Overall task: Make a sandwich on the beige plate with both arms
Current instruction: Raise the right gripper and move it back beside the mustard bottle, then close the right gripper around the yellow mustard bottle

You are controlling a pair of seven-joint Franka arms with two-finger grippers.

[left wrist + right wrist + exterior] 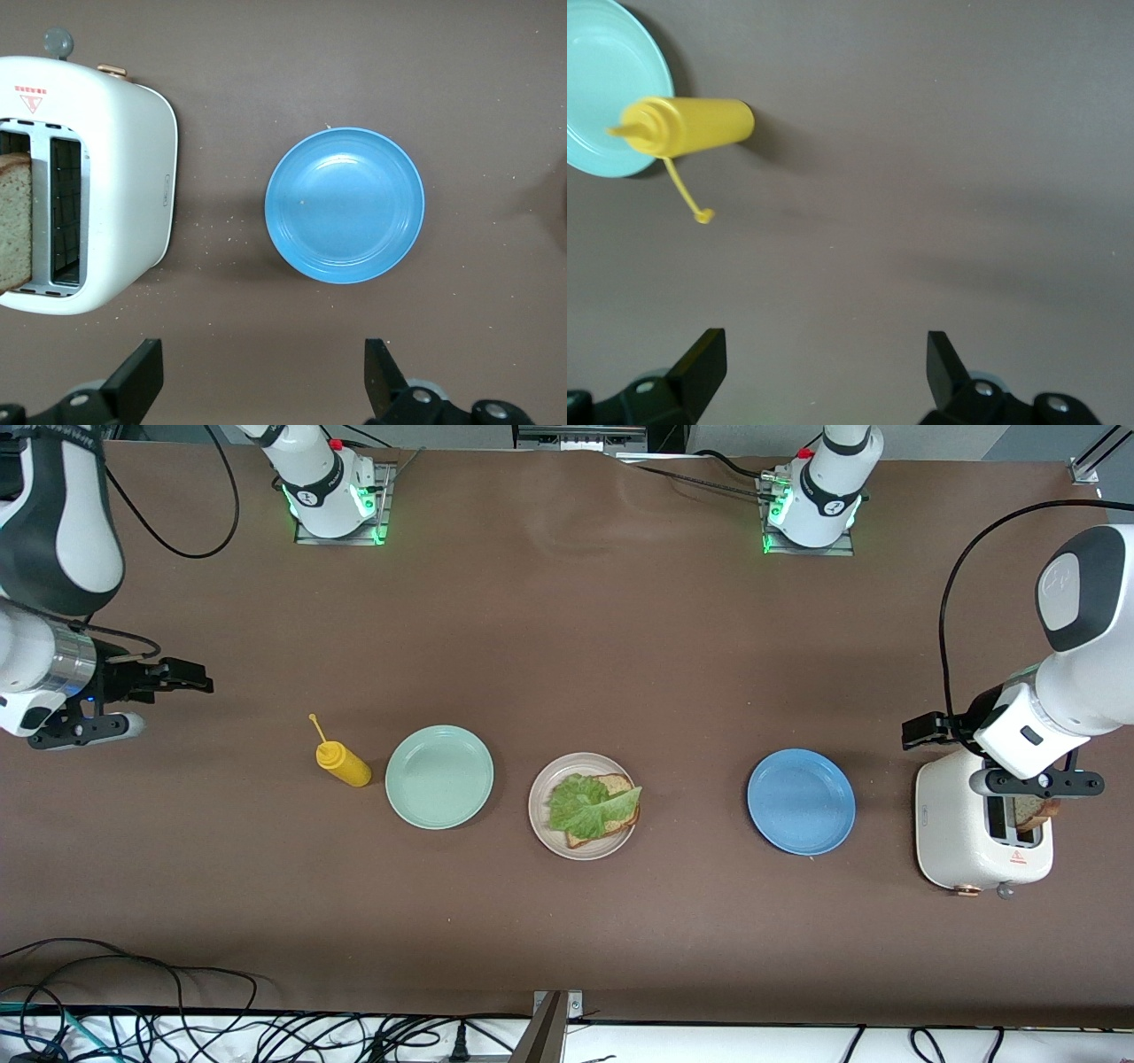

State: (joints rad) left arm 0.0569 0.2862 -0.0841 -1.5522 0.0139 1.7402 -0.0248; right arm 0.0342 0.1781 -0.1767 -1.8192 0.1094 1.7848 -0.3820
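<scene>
The robot's right gripper needs to next go to the yellow squeeze bottle beside the mint-green plate and close on the bottle's body (pixel 353 766) (pixel 712 122), below its cap.
The beige plate (pixel 539 804) sits mid-table with a brown bread slice (pixel 613 831) on it and a ruffled green lettuce leaf (pixel 588 804) laid on top. Another bread slice (pixel 1031 811) (pixel 14 221) stands in a slot of the white toaster (pixel 974 841) (pixel 120 168) at the left arm's end. My left gripper (pixel 921 731) (pixel 263 385) hangs open and empty over the table beside the toaster. My right gripper (pixel 188 677) (pixel 826 376) is open and empty over bare table at the right arm's end.
A mint-green plate (pixel 439 776) (pixel 598 80) and an upright yellow squeeze bottle (pixel 344 763) (pixel 691 126) sit toward the right arm's end. A blue plate (pixel 801 801) (pixel 345 204) lies between the beige plate and the toaster. Cables run along the table's edge nearest the front camera.
</scene>
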